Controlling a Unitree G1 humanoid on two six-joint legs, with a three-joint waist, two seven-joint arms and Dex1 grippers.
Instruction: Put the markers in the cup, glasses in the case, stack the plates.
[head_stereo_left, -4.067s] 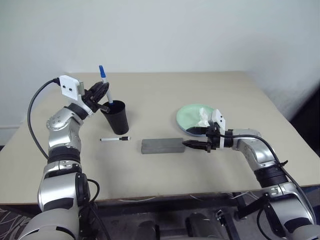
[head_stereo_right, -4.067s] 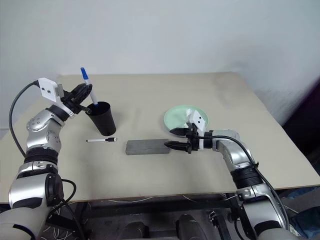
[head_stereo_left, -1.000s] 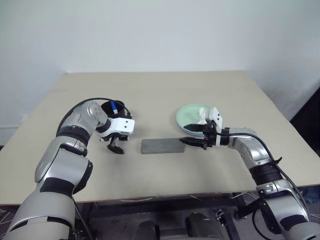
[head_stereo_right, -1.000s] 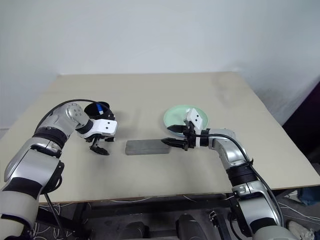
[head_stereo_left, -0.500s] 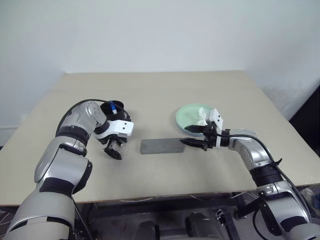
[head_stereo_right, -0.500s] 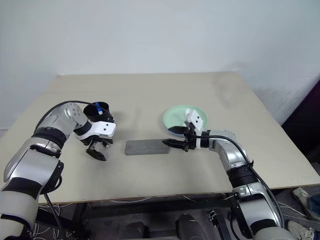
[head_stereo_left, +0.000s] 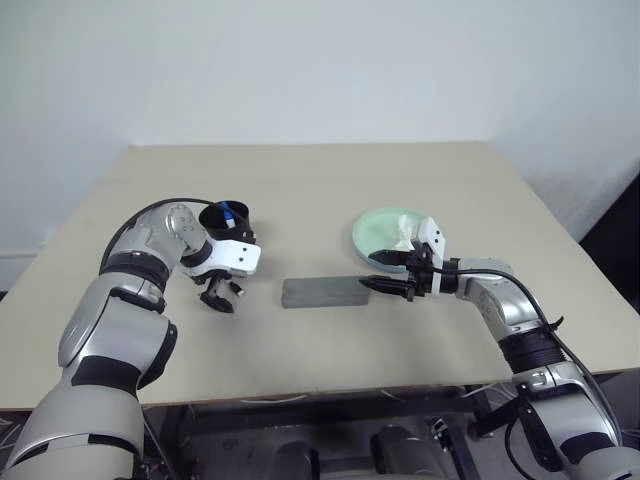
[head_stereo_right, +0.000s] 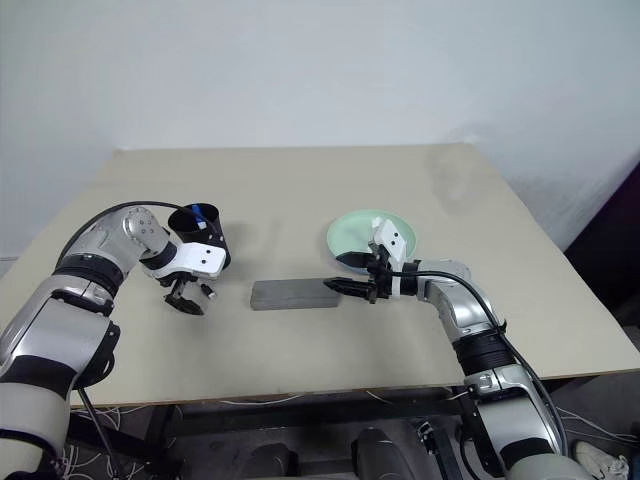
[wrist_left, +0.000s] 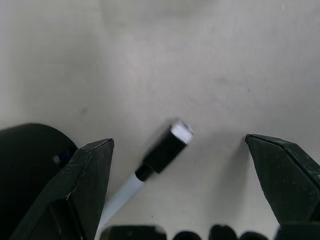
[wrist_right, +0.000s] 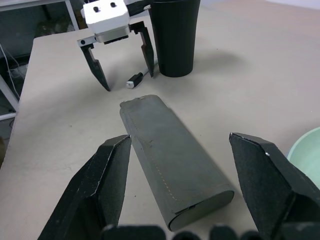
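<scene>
The black-capped marker is crooked to my left gripper's fingers. Next, I back away, turn the gripper in line with the marker and grab its cap (wrist_left: 166, 151).
A black-capped marker (wrist_left: 160, 152) lies on the table next to the black cup (head_stereo_left: 233, 232). My left gripper (head_stereo_left: 220, 297) points down over this marker, open, one finger on each side. A blue-capped marker (head_stereo_left: 230, 209) stands inside the cup. The gray case (head_stereo_left: 322, 291) lies shut at the middle of the table. My right gripper (head_stereo_left: 370, 270) is open at the case's right end, which sits between its fingers in the right wrist view. Behind that gripper is the mint green plate (head_stereo_left: 383, 230). The glasses are out of view.
A crumpled white tissue (head_stereo_left: 405, 236) lies on the green plate. The beige table (head_stereo_left: 330, 190) stretches bare behind the cup and case. Its front edge runs close below both arms.
Four seconds ago my left gripper held the blue marker above the cup; now that marker is in the cup and the gripper hangs open over the black-capped marker. The right arm kept still.
</scene>
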